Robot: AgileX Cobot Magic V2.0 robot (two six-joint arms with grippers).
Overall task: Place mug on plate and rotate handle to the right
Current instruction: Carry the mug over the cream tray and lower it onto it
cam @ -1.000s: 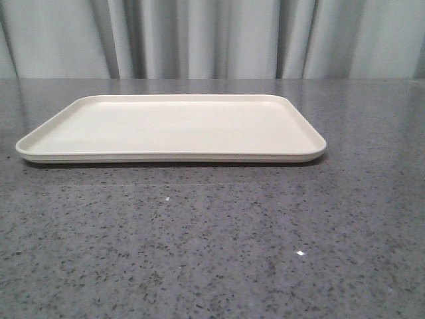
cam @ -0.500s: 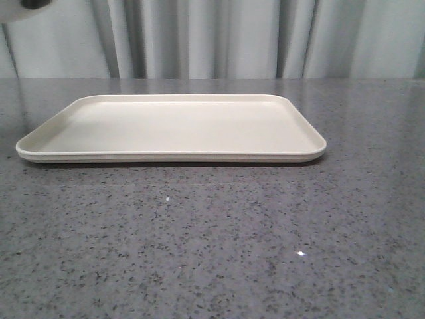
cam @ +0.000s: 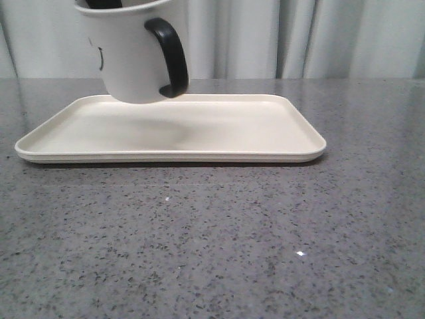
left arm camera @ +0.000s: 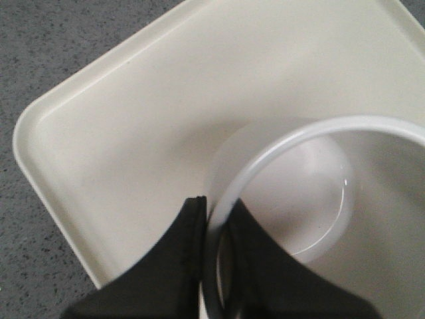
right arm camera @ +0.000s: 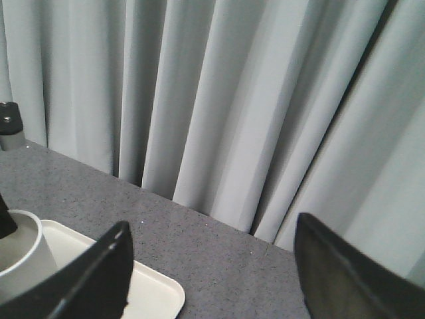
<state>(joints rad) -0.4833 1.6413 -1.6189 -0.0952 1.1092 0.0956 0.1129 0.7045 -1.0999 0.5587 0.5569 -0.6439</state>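
Note:
Next, my left gripper lets go of the white mug on the cream plate (cam: pixel 163 141), just behind the middle of the plate's front rim.
The white mug (cam: pixel 129 56) hangs above the left part of the cream plate (cam: pixel 252 129), its shadow on the plate below. Its black handle (cam: pixel 171 56) points right in the front view, and part of the black smiley shows on its left side. My left gripper (left arm camera: pixel 214 216) is shut on the mug's rim (left arm camera: pixel 265 166), one finger (left arm camera: pixel 182 256) outside and one inside the wall. In the front view only a dark finger tip (cam: pixel 103 3) shows inside the mug's mouth. My right gripper (right arm camera: pixel 209 266) is open and empty, off to the side; the mug (right arm camera: pixel 20 256) and plate corner (right arm camera: pixel 156 292) show in its view.
The grey speckled table (cam: pixel 212 246) spreads around the plate. Pale grey curtains (cam: pixel 299 36) hang behind the table's far edge. The dark thing at the left edge of the right wrist view is my left gripper, holding the mug.
The mug has come down into the front view from the upper left, held over the plate's left part. One second ago the plate stood bare with no mug in sight.

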